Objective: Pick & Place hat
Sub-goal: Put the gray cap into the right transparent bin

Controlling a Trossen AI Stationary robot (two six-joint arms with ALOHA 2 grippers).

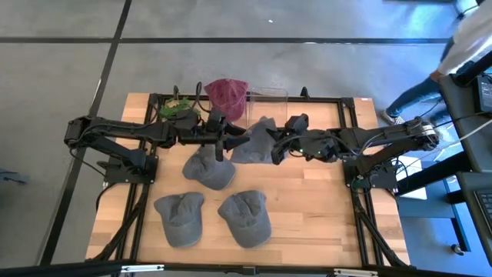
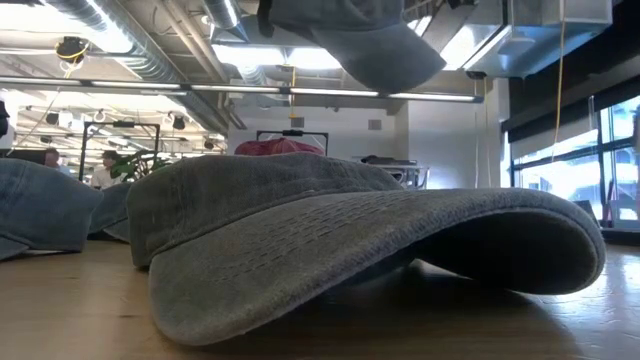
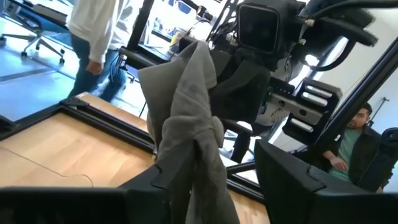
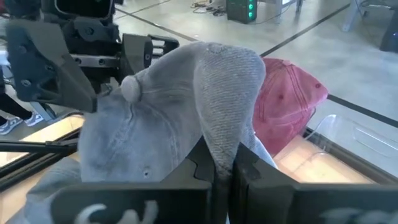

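Note:
The cap hangs crooked from a fold in my right gripper. My left gripper should hold the top of the cap while my right gripper takes it beside the cap's button (image 4: 131,89).
A grey cap (image 1: 257,141) hangs in the air between my two grippers, above the table; the low view shows it at the top (image 2: 370,40). My right gripper (image 1: 278,148) (image 4: 221,168) is shut on it. My left gripper (image 1: 224,142) (image 3: 221,186) is open, and bunched grey cloth (image 3: 196,143) of the cap hangs between its fingers. Three more grey caps lie on the table: one under the left gripper (image 1: 209,169) and two by the near edge (image 1: 179,218) (image 1: 244,218). A dark red hat (image 1: 227,96) (image 4: 286,106) sits at the far edge. My right gripper pinches the cap's stitched brim (image 4: 227,134) between its two fingers, coming level from the table's right. The cap is lifted clear, its crown and top button (image 4: 129,87) turned toward the left arm. My left gripper: I cannot tell whether its fingers (image 3: 155,183) touch the cloth.
A clear box (image 1: 267,98) stands beside the red hat at the far edge, with a green object (image 1: 177,108) to its left. A black frame (image 1: 350,115) rims the table. A person (image 1: 461,46) stands beyond the far right corner. One cap fills the low view (image 2: 350,250).

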